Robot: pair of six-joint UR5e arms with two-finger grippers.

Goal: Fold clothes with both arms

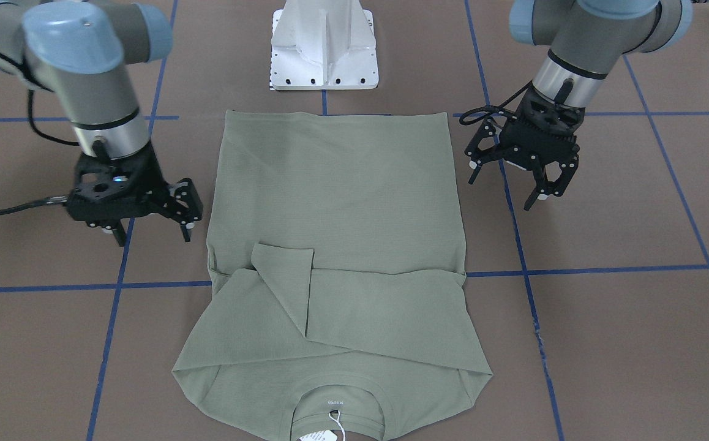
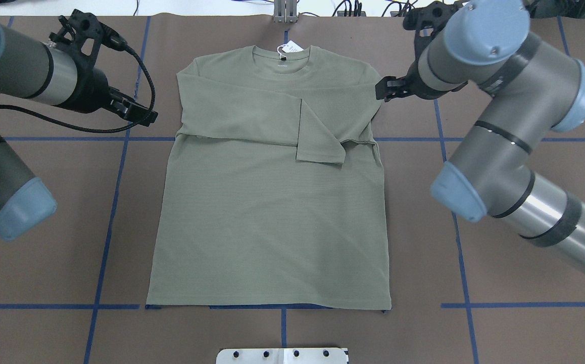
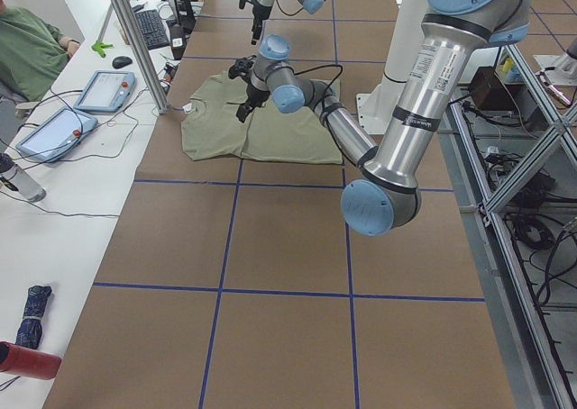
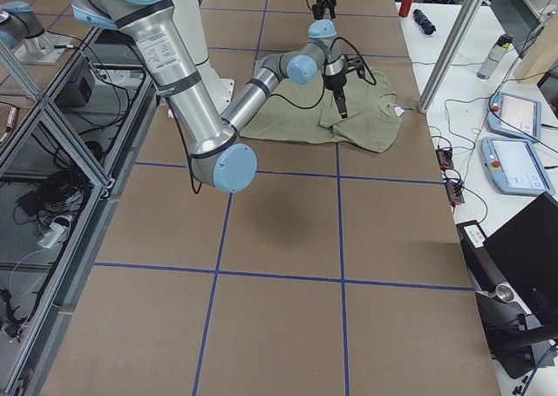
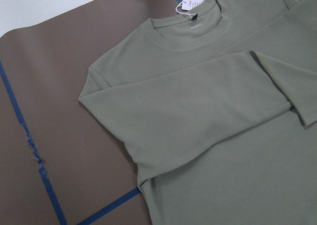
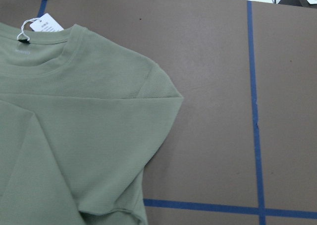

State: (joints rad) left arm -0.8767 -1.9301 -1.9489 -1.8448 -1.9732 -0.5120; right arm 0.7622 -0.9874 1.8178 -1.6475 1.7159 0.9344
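The sage-green shirt has a top sleeve. Next, my right gripper goes there and closes on its cuff corner [image 1: 311,252] toward the hem, near the middle of the shirt.
The sage-green shirt [image 2: 272,202] lies flat on the brown table, collar away from the robot, hem toward it. Both sleeves are folded across the chest, one cuff [image 2: 320,146] lying over the other sleeve. A white paper tag [image 2: 288,48] sits at the collar. My left gripper [image 2: 138,112] hovers open and empty beside the shirt's left shoulder; in the front-facing view [image 1: 504,190] its fingers are spread. My right gripper [image 2: 381,93] hovers open and empty beside the right shoulder, also in the front-facing view [image 1: 154,236]. The wrist views show the shirt's shoulders [image 5: 163,86] [image 6: 99,106], not the fingers.
The white pedestal base [image 1: 324,49] stands at the robot's side of the table, just past the hem. Blue tape lines [image 2: 115,202] grid the brown table. Side benches hold tablets [image 3: 104,89] [image 4: 514,165], cables and a seated person [image 3: 27,49].
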